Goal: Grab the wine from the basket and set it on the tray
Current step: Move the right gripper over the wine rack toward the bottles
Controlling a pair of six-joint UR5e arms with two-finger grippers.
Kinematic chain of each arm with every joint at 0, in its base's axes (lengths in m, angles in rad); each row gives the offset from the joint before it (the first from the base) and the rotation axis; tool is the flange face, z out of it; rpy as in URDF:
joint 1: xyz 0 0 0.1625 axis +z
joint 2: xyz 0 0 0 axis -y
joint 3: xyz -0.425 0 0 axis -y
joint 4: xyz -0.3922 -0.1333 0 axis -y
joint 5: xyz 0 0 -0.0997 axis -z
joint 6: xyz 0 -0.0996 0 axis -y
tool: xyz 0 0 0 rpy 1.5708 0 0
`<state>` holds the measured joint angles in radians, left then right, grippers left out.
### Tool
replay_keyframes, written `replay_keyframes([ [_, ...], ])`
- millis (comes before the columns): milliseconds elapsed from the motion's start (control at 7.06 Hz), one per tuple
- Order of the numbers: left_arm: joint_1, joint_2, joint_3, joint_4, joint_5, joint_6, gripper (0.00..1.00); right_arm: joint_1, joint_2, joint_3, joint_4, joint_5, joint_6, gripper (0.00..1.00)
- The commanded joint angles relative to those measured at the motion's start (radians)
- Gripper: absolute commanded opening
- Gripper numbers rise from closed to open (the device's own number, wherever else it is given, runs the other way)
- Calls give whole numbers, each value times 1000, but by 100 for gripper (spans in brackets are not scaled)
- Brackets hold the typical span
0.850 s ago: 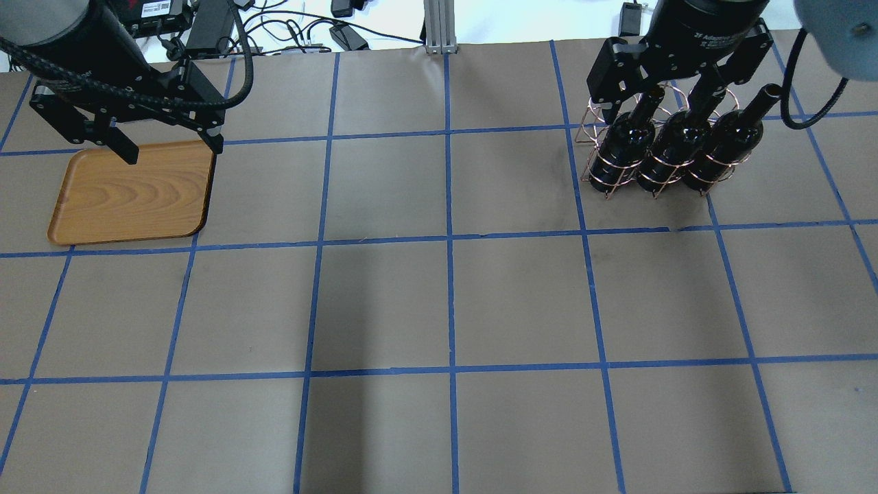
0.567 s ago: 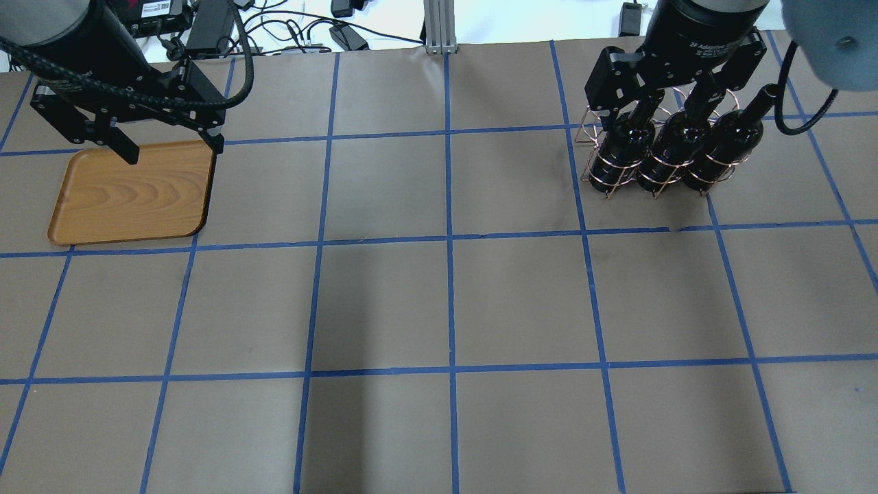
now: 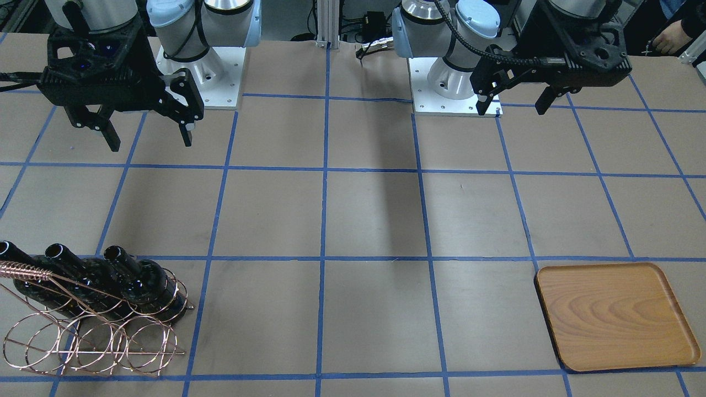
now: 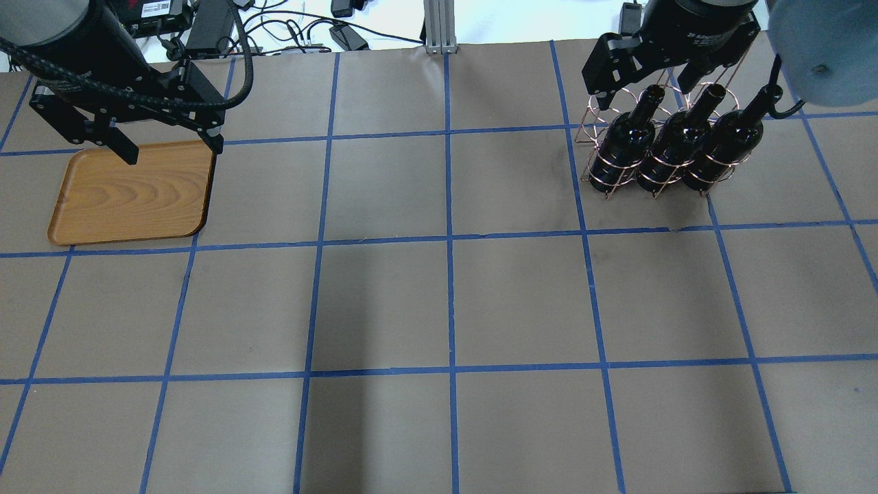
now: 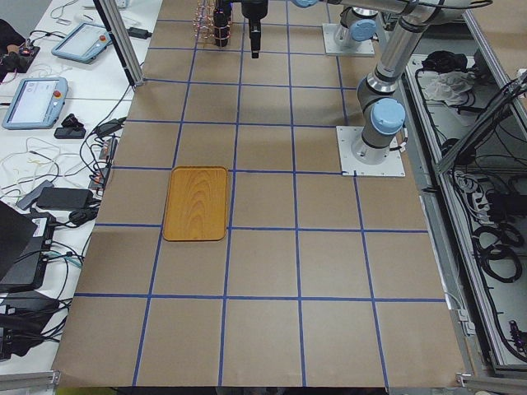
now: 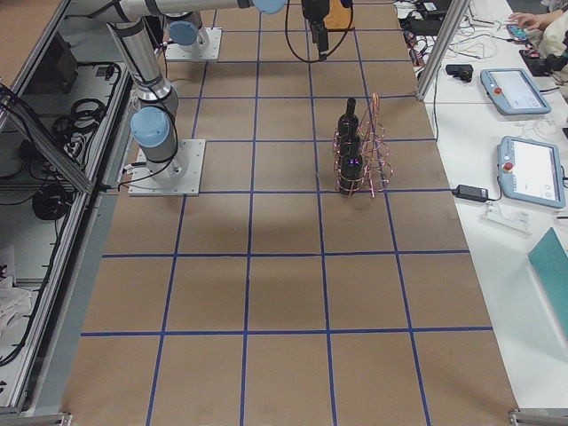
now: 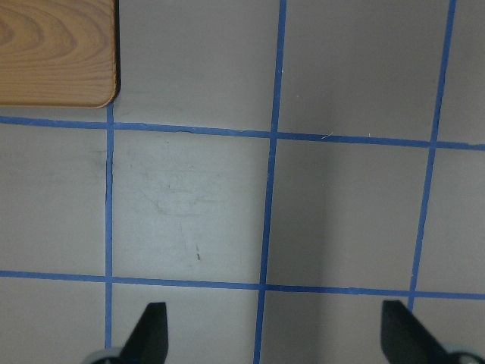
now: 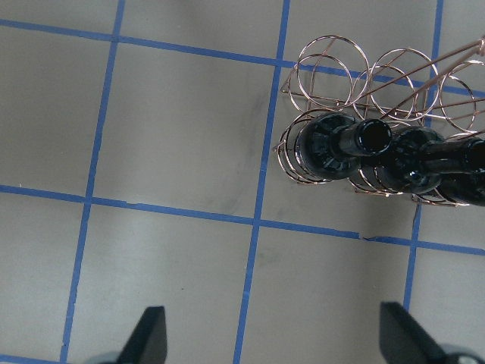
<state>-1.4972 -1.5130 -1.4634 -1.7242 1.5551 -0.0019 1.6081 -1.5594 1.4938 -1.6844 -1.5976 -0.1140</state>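
The neck of the middle wine bottle [image 3: 68, 259] [image 8: 455, 156], the one between the two outer bottles in the copper wire basket, will be gripped by my right gripper.
Three near-black wine bottles [image 4: 631, 137] stand upright in one row of the copper wire basket [image 4: 612, 180] at the far right. They also show in the front view [image 3: 138, 275] and the right wrist view [image 8: 333, 148]. The basket's other row of loops [image 8: 333, 68] is empty. My right gripper [image 4: 648, 79] hangs open and empty well above the bottles, touching none of them. The wooden tray [image 4: 130, 192] lies empty at the far left. My left gripper [image 4: 171, 145] hovers open and empty by the tray's far right corner [image 7: 53, 45].
Brown paper with a blue tape grid covers the table [image 4: 446, 302]. A metal post [image 4: 439, 27] and cables stand at the far edge. The basket's coiled handle [image 3: 22, 270] rises beside the bottle necks.
My right gripper has shifted toward the overhead view's top, uncovering the bottle necks; it stays open. The left arm, bottles, basket and tray have not moved.
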Motion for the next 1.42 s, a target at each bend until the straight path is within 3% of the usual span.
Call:
replay_keyframes([
  [0,-2,-1,0,0,-1,0,100,-25,22,0,60,-7,13,100],
  [425,-2,-1,0,0,-1,-1,100,-224,112,-9,62,10,-56,100],
  [708,-2,-1,-2,0,-1,-1,100,-231,186,-12,-74,-5,-111,100],
  [1275,-2,-1,0,1,-1,-3,100,-249,268,-10,-205,-1,-168,100],
])
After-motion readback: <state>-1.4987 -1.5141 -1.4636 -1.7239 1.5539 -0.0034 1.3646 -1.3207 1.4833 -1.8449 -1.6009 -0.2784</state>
